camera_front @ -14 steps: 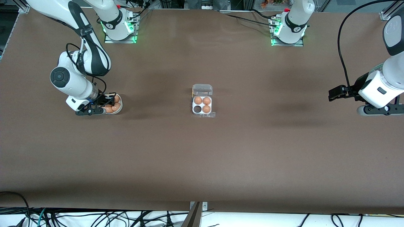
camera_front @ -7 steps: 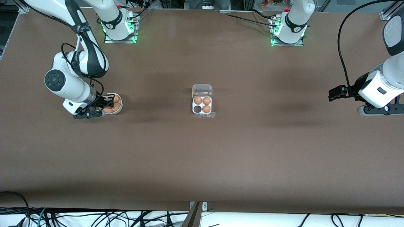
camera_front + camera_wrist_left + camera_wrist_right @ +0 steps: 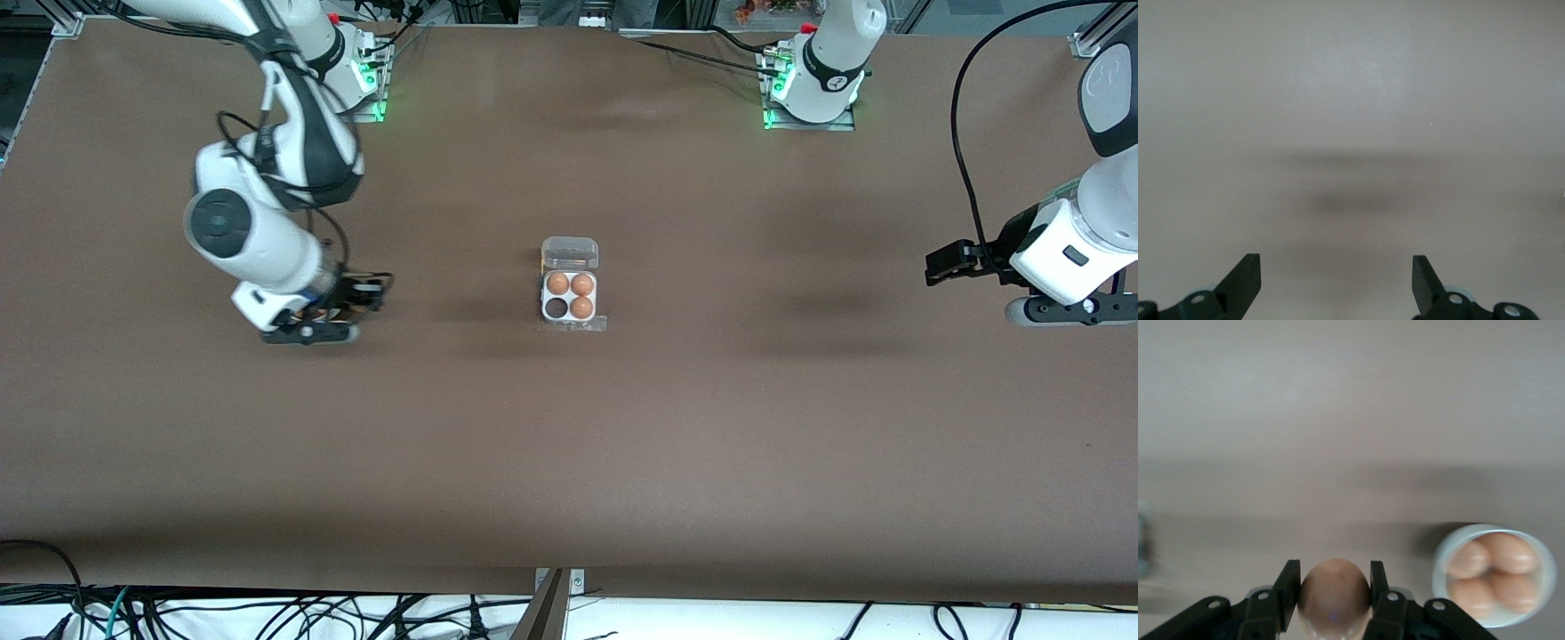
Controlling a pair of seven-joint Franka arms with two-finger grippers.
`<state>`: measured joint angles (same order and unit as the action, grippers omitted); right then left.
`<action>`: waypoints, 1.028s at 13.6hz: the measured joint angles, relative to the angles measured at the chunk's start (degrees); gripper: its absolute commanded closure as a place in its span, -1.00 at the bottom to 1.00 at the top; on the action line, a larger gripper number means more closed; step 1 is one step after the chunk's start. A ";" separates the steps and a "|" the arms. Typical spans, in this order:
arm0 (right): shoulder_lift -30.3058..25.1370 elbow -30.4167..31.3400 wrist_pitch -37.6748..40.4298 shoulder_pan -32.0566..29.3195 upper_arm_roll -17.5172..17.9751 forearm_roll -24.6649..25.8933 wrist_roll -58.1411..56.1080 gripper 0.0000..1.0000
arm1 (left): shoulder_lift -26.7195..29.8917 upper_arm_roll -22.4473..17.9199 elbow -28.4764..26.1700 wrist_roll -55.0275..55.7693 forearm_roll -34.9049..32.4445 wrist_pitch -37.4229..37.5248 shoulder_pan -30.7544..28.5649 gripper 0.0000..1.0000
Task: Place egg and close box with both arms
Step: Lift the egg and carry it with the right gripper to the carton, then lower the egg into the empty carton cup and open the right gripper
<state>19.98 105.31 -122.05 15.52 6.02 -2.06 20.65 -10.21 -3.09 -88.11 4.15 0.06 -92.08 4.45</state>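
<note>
I should release the brown egg with my right gripper in the bare cell of the box's white four-cell tray (image 3: 556, 308).
The egg (image 3: 1333, 590) is a smooth brown one, clamped between the fingers of my right gripper (image 3: 1335, 570), which is shut on it. That gripper (image 3: 351, 298) hangs over the table next to the bowl, toward the right arm's end of the table. The box (image 3: 569, 297) sits mid-table, a white four-cell tray with its clear lid (image 3: 570, 252) folded open. Three brown eggs fill it and one cell (image 3: 556, 308) is bare. My left gripper (image 3: 944, 265) waits open over the left arm's end of the table, with only bare table between its fingertips (image 3: 1250, 267).
A round white bowl (image 3: 1491, 575) holding four brown eggs shows in the right wrist view; in the front view the right hand covers it. Brown tabletop lies between that hand and the box.
The right arm has lifted away from the bowl with the egg in its grip and swung toward the box. The left arm has not moved.
</note>
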 measured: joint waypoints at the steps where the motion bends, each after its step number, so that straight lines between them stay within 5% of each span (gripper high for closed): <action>1: 2.25 -2.79 0.07 1.64 0.85 -0.02 4.57 0.91 | 0.00 0.00 0.01 0.00 0.00 0.00 0.00 -1.00; 8: 17.51 -20.55 0.03 13.25 2.48 -0.48 27.46 0.91 | 0.00 0.07 0.08 0.00 0.00 -0.01 0.01 -1.00; 14: 21.82 -23.57 -0.10 17.12 2.49 -0.63 31.60 0.91 | 0.00 0.07 0.12 0.00 0.00 -0.01 0.01 -1.00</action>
<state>41.80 81.74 -122.15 32.64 8.51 -2.68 52.25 -10.21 -3.02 -87.99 4.15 0.06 -92.09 4.47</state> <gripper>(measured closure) 0.524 0.000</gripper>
